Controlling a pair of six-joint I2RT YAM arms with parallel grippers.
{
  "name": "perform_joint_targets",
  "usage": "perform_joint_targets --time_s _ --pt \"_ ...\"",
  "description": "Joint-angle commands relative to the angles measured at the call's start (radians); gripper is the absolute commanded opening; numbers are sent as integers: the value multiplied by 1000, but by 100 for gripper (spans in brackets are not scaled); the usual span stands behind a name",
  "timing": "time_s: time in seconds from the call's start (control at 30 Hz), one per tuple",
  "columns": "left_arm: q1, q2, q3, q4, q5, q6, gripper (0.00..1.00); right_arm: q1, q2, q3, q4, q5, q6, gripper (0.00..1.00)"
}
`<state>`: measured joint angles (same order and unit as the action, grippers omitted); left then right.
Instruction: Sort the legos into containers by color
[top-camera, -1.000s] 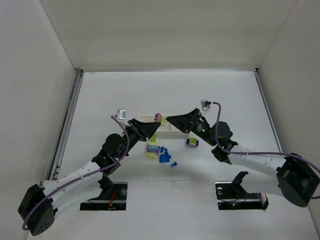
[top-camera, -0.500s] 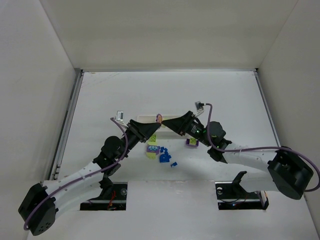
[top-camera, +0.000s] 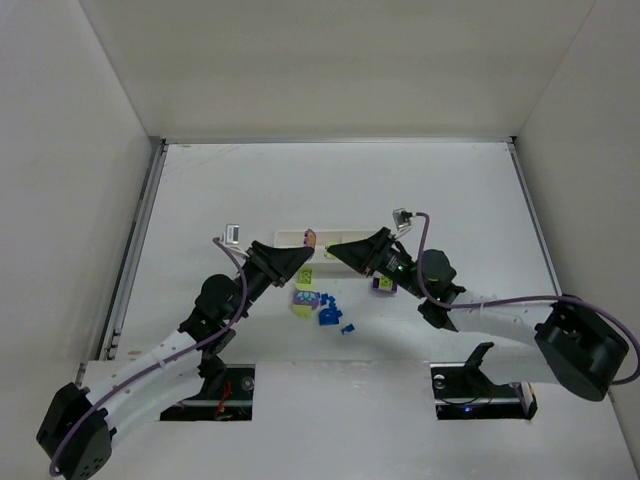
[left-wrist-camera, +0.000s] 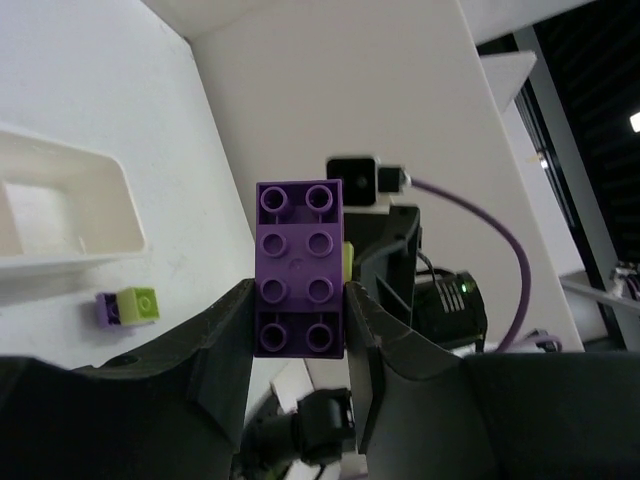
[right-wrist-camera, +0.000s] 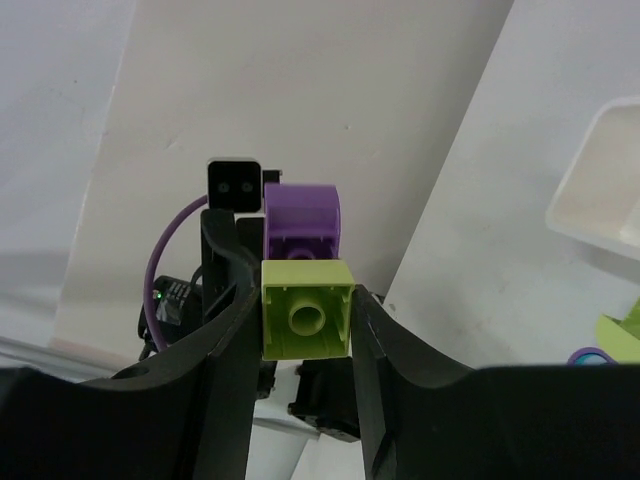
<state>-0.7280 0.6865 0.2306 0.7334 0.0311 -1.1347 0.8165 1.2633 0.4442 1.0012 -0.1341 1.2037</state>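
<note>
The robot's left gripper will put the purple lego down in the white tray's end compartment (top-camera: 287, 248) farthest from the right gripper.
My left gripper (left-wrist-camera: 298, 300) is shut on a purple lego (left-wrist-camera: 299, 268), studs facing the camera, with a lime lego (left-wrist-camera: 347, 262) now pulled off its far side. My right gripper (right-wrist-camera: 306, 300) is shut on that lime lego (right-wrist-camera: 306, 322), and the purple lego (right-wrist-camera: 302, 222) stands just beyond it. In the top view the left gripper (top-camera: 308, 240) and right gripper (top-camera: 332, 247) point at each other with a small gap between, above the white tray of containers (top-camera: 352, 266). More legos lie in front of the tray: a purple and lime pair (top-camera: 303, 298), several blue ones (top-camera: 327, 312) and a purple one (top-camera: 383, 285).
The tray's end compartment (left-wrist-camera: 60, 215) looks empty in the left wrist view, with a small purple-and-lime lego (left-wrist-camera: 128, 307) on the table beside it. White walls (top-camera: 80, 200) enclose the table on three sides. The tray corner (right-wrist-camera: 600, 180) shows at the right wrist view's edge.
My right gripper has moved left and down to the left gripper's tip, and its jaws have come together on the lime lego. The left gripper kept its hold and shifted slightly.
</note>
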Motion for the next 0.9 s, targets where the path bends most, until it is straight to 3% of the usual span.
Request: perform_joint_targets --time_s 0.0,0.23,0.47,0.77,0.87 --pt "54 -53 32 -51 -31 73 17 -27 -80 -25 -7 22 -36 32" --pt "81 -45 79 -204 -62 197 17 -29 -137 -4 -235 94 -169 32" --pt "49 71 148 -376 -181 317 17 -1 42 207 -599 280 -432 34" --pt "14 114 174 -413 -266 388 18 26 283 384 -648 356 -510 37" --pt "14 120 176 -428 -267 409 18 31 332 410 -653 390 -518 45"
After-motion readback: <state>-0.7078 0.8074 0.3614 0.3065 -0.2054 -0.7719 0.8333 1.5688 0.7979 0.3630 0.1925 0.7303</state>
